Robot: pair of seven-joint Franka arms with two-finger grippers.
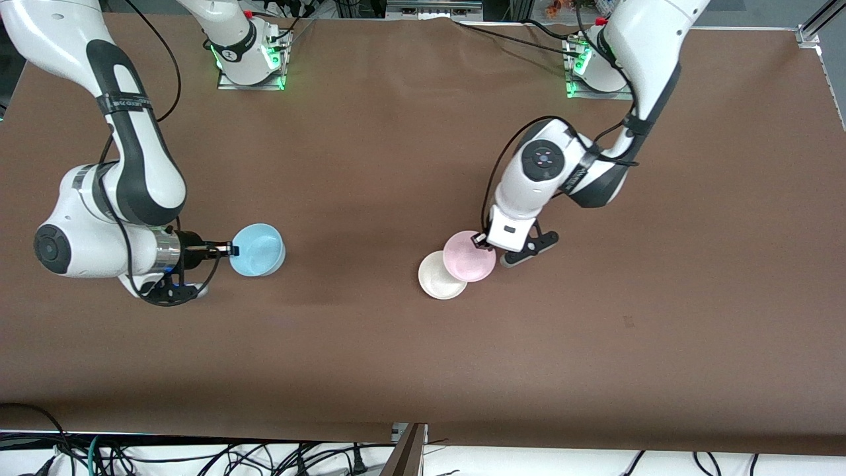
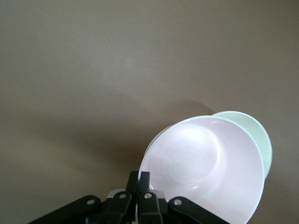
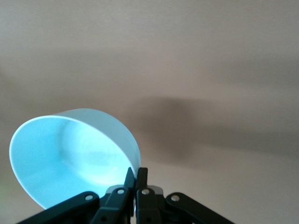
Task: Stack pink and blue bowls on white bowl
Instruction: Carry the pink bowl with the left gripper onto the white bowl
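Note:
My left gripper has the pink bowl for the stack. Next, I let go of it nested inside the white bowl (image 1: 443,274) (image 2: 229,153), near the middle of the table.
My left gripper (image 1: 480,240) is shut on the rim of the pale pink bowl (image 1: 469,256) and holds it over part of the white bowl (image 1: 437,276), which sits near the table's middle. In the left wrist view the pink bowl (image 2: 205,168) covers most of the white bowl (image 2: 259,135), and my left gripper (image 2: 139,178) pinches its rim. My right gripper (image 1: 231,250) is shut on the rim of the light blue bowl (image 1: 258,249), toward the right arm's end of the table. The right wrist view shows the blue bowl (image 3: 70,156) held tilted by my right gripper (image 3: 136,174).
The brown table (image 1: 410,165) carries nothing else. The arm bases (image 1: 251,63) stand along its edge away from the front camera. Cables (image 1: 198,456) lie off the table's edge nearest the front camera.

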